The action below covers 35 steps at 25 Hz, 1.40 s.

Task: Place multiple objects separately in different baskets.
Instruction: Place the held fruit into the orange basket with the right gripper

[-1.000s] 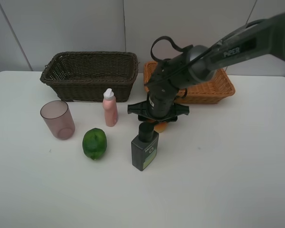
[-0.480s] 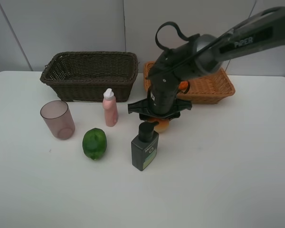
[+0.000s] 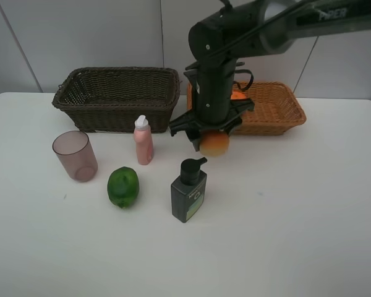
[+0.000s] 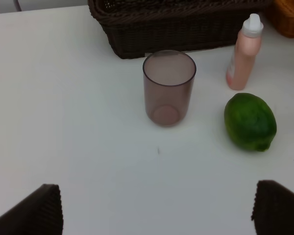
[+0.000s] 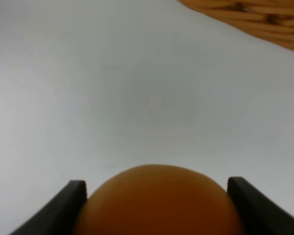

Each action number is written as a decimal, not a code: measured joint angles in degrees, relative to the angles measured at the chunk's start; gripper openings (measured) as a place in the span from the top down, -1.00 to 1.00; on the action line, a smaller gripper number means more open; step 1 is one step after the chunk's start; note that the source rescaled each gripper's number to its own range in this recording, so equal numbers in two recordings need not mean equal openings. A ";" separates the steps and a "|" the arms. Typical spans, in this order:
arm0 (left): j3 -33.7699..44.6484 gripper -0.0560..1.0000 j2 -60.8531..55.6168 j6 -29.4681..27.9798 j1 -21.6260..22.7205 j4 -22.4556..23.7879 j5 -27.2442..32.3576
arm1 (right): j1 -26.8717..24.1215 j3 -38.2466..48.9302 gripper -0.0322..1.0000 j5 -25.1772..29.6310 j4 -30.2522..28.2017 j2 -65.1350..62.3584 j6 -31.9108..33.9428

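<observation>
Next, I set the reddish-orange fruit, still held in front of the tan basket, down in the tan basket (image 3: 259,112) with my right gripper, next to the orange.
My right gripper (image 3: 214,137) is shut on the reddish-orange (image 3: 214,143) fruit and holds it above the table, in front of the light tan basket (image 3: 278,112). In the right wrist view the reddish-orange (image 5: 159,200) fruit sits between the fingers (image 5: 68,205). An orange lies in the tan basket. The dark green pump bottle (image 3: 188,190), lime (image 3: 123,186), pink bottle (image 3: 143,141) and mauve cup (image 3: 76,154) stand on the table before the dark brown basket (image 3: 117,90). My left gripper (image 4: 157,213) is open and empty, short of the cup (image 4: 168,88) and lime (image 4: 250,121).
The white table (image 3: 297,216) has bare room at the front and right. The pump bottle stands just below and in front of the held reddish-orange fruit. The tan basket's corner (image 5: 255,19) shows in the right wrist view. The left arm is out of the exterior view.
My right gripper has risen from the table with the reddish-orange fruit in it and moved slightly toward the tan basket. The other objects have not moved.
</observation>
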 joint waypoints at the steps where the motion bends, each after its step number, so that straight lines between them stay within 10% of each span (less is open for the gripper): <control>1: 0.00 -1.00 0.00 0.00 0.00 0.00 0.00 | -0.69 -1.29 0.23 1.63 0.73 0.00 -1.17; 17: 0.00 -1.00 0.00 0.00 0.00 0.00 0.00 | -15.23 -13.70 0.23 6.08 3.08 -0.04 -9.32; 35: 0.00 -1.00 0.00 0.00 0.00 0.00 0.00 | -24.24 -13.70 0.23 -12.00 2.80 6.84 -9.52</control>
